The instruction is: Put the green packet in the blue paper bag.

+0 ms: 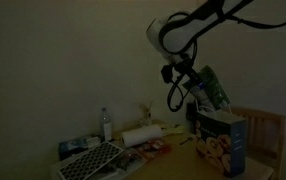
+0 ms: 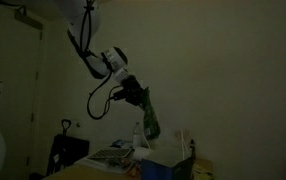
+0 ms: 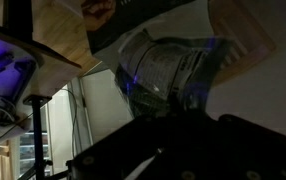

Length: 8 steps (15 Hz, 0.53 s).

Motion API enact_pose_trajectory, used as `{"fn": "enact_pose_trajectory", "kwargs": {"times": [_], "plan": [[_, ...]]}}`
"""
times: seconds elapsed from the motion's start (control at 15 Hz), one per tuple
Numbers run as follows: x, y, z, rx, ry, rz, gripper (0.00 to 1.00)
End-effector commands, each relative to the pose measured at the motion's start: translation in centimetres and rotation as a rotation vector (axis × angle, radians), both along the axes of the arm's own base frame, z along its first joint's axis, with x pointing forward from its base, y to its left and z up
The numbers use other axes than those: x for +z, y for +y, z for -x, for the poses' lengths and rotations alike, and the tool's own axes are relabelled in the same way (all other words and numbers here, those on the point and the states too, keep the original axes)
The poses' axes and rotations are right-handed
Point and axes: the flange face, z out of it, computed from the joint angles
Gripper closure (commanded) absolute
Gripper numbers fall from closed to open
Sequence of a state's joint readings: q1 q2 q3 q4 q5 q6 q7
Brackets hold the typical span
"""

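Note:
The robot's gripper will release the green packet through the open top of the blue paper bag [image 1: 221, 116] beside the wooden chair.
The room is dim. My gripper [image 1: 196, 84] is shut on the green packet [image 1: 213, 90], which hangs from the fingers in the air, just above the open top of the blue paper bag [image 1: 224, 143]. In an exterior view the gripper [image 2: 140, 93] holds the packet [image 2: 150, 118] above the bag [image 2: 166, 166]. In the wrist view the packet [image 3: 166, 72] looks grey and shiny, right in front of the dark gripper body, and the bag's food picture [image 3: 103, 12] shows at the top. The fingertips are hidden.
On the table [image 1: 183, 160] stand a water bottle [image 1: 107, 124], a paper towel roll [image 1: 141, 136], a white keyboard with dark keys [image 1: 91, 162] and a reddish packet [image 1: 155, 147]. A wooden chair [image 1: 270, 132] stands behind the bag. A suitcase [image 2: 67, 153] stands by the wall.

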State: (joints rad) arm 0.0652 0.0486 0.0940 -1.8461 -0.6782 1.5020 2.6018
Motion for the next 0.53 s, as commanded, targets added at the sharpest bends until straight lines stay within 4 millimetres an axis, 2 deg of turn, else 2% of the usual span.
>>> {"fn": "enact_pose_trajectory", "kwargs": {"times": [0.0,0.13,0.47], "plan": [[-1.7,-0.4,0.7,-0.04,0.063,-0.027,0.99],[-2.2,-2.0,0.4,-0.043,0.047,-0.034,0.99],[-1.4,-6.6,-0.4,-0.085,-0.031,-0.029,0.99]]}}
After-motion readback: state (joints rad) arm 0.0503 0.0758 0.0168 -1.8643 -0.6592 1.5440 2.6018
